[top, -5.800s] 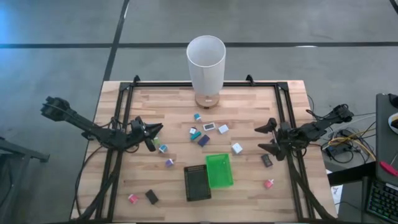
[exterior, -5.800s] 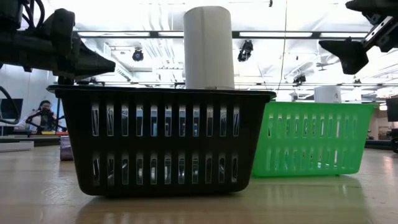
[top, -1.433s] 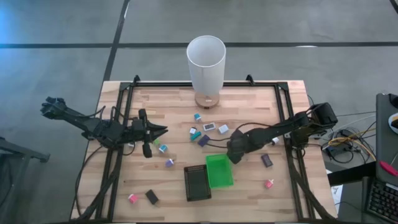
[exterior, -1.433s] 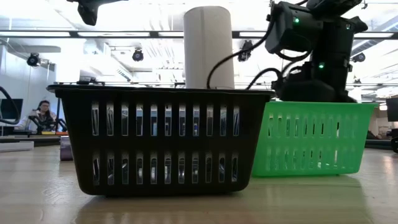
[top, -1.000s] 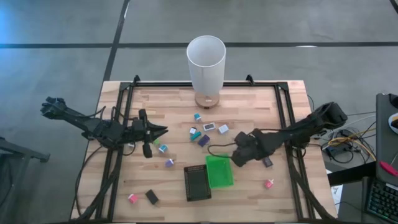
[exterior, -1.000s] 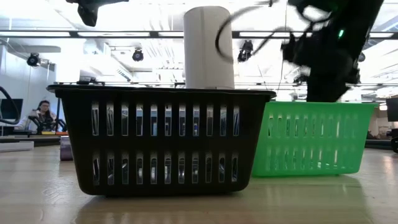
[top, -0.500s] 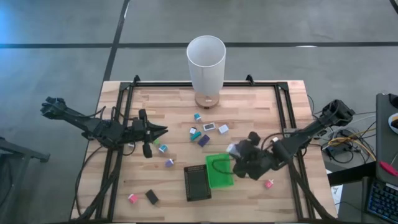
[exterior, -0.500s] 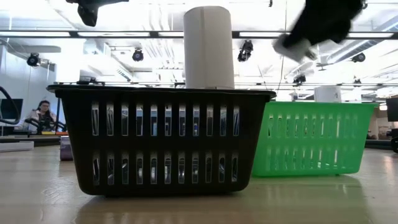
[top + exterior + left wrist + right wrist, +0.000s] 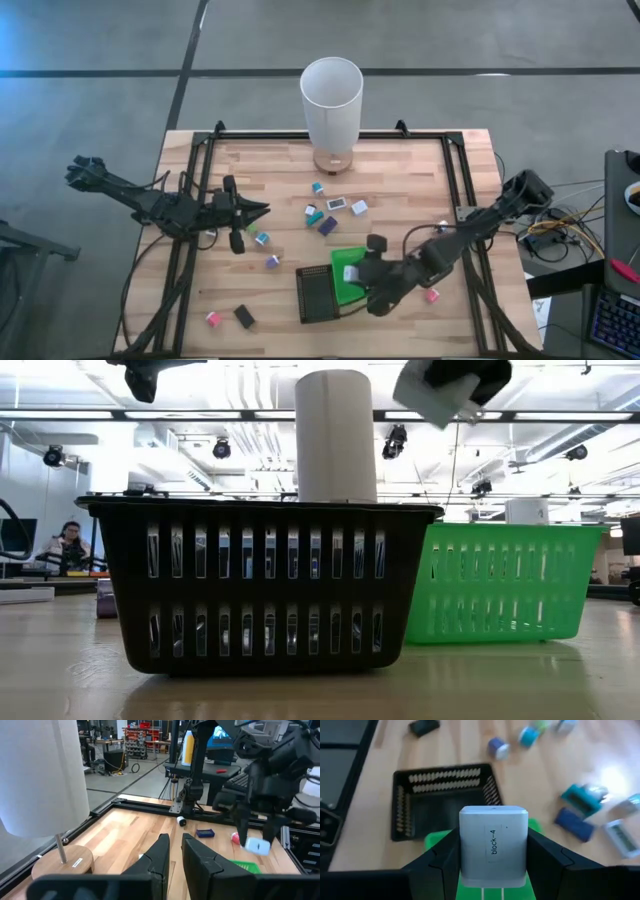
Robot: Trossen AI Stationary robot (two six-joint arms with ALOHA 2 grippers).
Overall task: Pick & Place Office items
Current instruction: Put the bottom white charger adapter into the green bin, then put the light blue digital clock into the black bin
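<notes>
Next, my right gripper puts the white block down inside the green tray (image 9: 346,284) (image 9: 477,857), near its side by the black tray.
My right gripper (image 9: 358,274) is shut on a white block (image 9: 493,845) marked "block-4" and hangs above the green tray (image 9: 344,292). The same block shows high in the low view (image 9: 440,395) and in the left wrist view (image 9: 258,846). The black tray (image 9: 316,293) sits beside the green one, on its left. Several small office items (image 9: 322,216) lie on the table behind the trays. My left gripper (image 9: 262,210) is shut and holds nothing, hovering over the table's left part. My right gripper pinches the white block by two opposite sides (image 9: 464,847), one finger (image 9: 440,857) on each. The fingers slant down, coming from the table's right side. The block is lifted clear, above the green tray, with its labelled face toward the wrist camera.
A tall white cylinder (image 9: 331,100) stands on a round wooden base at the far middle. Pink pieces (image 9: 432,295) (image 9: 213,319), a black piece (image 9: 244,316) and a purple one (image 9: 272,261) lie scattered. Black frame rails (image 9: 200,200) run along the table's sides.
My right gripper has carried the white block up and toward the table's near left, from beside the green tray's far right corner to above that tray. Its wrist has rolled and tipped on the way. It has closed on the block.
</notes>
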